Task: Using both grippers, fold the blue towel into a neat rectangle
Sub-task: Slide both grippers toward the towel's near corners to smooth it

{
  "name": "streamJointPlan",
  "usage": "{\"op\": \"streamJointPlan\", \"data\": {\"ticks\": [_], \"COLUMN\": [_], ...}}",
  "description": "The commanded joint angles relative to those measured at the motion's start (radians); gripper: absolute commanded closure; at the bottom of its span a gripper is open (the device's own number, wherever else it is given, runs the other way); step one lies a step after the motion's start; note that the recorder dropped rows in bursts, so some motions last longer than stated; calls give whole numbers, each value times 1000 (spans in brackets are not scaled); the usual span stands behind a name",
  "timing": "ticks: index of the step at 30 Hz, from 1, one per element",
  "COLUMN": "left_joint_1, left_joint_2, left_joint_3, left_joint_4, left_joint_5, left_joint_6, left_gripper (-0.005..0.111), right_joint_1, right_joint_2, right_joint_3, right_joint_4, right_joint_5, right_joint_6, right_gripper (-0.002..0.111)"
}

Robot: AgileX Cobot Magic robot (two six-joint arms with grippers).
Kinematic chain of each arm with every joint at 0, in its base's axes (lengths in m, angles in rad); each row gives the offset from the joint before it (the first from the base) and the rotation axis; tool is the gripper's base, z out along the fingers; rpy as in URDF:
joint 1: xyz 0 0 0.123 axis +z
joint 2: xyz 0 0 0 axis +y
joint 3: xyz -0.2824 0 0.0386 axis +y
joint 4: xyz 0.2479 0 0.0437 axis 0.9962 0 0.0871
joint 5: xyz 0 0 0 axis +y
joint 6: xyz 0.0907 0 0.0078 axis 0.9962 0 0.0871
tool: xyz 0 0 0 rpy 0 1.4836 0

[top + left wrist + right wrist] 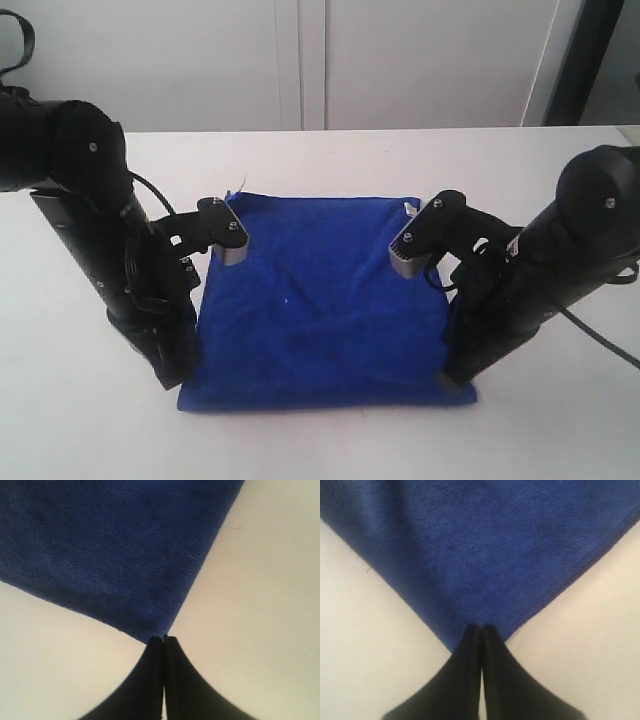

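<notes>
I will open both grippers, lower them and pinch the towel's near edge [175, 609] close to its two corners before folding the towel, because its near corner lies flat under my left gripper's closed fingers.
The blue towel [320, 300] lies flat on the white table [330, 155], roughly square in outline. A small white tag [408, 208] shows at its far right corner. My left gripper [172, 378] points down at the near left corner. In the left wrist view the towel [115, 545] runs to a point that ends right at the shut tips of that gripper [164, 638]. My right gripper [452, 378] stands at the near right corner. Its shut tips [482, 627] overlap the corner of the towel [485, 545].
Bare white table surrounds the towel on all sides. A pale wall or cabinet front [300, 60] stands behind the table's far edge, with a dark upright strip [585, 60] at the back right. Both arms lean in over the towel's side edges.
</notes>
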Motion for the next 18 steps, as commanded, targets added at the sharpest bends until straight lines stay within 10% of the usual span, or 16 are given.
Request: {"op": "streamJointPlan", "data": {"ticks": [1,18], "left_joint_1": [2,-81], "left_joint_2": [-59,-98], "left_joint_3": [-4,126], "left_joint_4": [-11,45], "left_joint_5": [50,-111], "left_joint_6": [52,175], "left_gripper": [107,107], "right_joint_1": [1,1], "right_joint_2": [-47,-40], "right_joint_3": [0,96], "right_joint_4": [-11,-10], "right_joint_5": [73,-41], "right_joint_6": [-125,-509], "right_gripper": [108,93]}}
